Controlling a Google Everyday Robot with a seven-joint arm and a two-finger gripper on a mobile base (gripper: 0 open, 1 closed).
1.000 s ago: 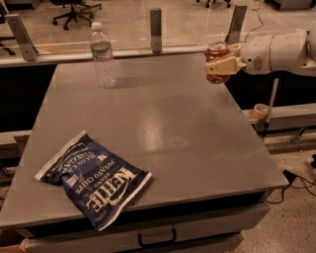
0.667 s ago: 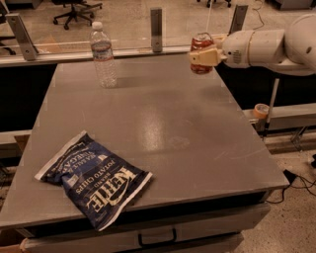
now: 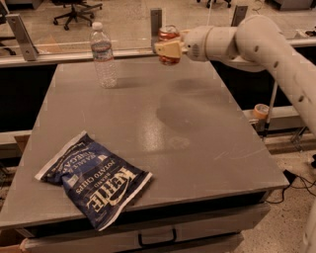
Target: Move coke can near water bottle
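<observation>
The coke can, now held in the air above the table, will be released on the grey table (image 3: 132, 82) close beside the water bottle, on my arm's side.
The water bottle (image 3: 103, 55), clear with a white cap and a pale label band, stands upright near the far left edge of the grey table (image 3: 197, 128). My gripper (image 3: 168, 48) reaches in from the right and is shut on the coke can (image 3: 169, 33), a red-orange can with a silver top. The can is held in the air above the far middle of the table, well to the right of the bottle. The tan fingers cover the can's lower half.
A dark blue Kettle chips bag (image 3: 95, 179) lies at the front left of the table. A glass rail with posts (image 3: 156, 20) runs behind the far edge. My white arm (image 3: 266, 49) spans the right side. An office chair (image 3: 74, 9) stands behind.
My gripper has carried the coke can left along the table's far edge, from the far right corner towards the middle, closer to the water bottle. Bottle and bag have not moved.
</observation>
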